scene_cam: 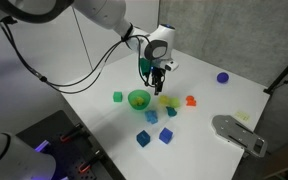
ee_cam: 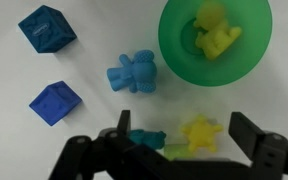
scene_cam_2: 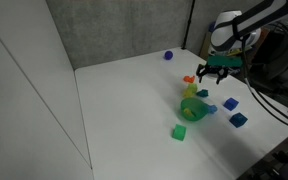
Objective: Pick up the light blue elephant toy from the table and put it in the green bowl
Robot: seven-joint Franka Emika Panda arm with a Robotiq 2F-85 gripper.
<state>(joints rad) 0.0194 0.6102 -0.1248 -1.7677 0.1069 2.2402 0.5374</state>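
I should move next to the light blue elephant toy beside the green bowl and close my gripper on the elephant toy's body (scene_cam: 152,117) (ee_cam: 141,73).
The light blue elephant toy (ee_cam: 134,72) lies on the white table just left of the green bowl (ee_cam: 176,55) in the wrist view. It also shows in an exterior view (scene_cam: 151,117), beside the green bowl (scene_cam: 131,100). The bowl (scene_cam_2: 187,113) holds a yellow toy (ee_cam: 216,35). My gripper (ee_cam: 184,135) is open and empty. It hangs above the table (scene_cam: 157,72) over a yellow star toy (ee_cam: 199,133) and a small dark teal piece (ee_cam: 144,140), a little away from the elephant.
Two dark blue cubes (ee_cam: 46,28) (ee_cam: 56,102) lie beyond the elephant. A green cube (scene_cam: 117,97) and an orange toy (scene_cam: 191,100) (scene_cam: 222,77) lie round the bowl, and a purple ball lies far from it, near the wall. A grey device (scene_cam: 234,132) sits near a table edge.
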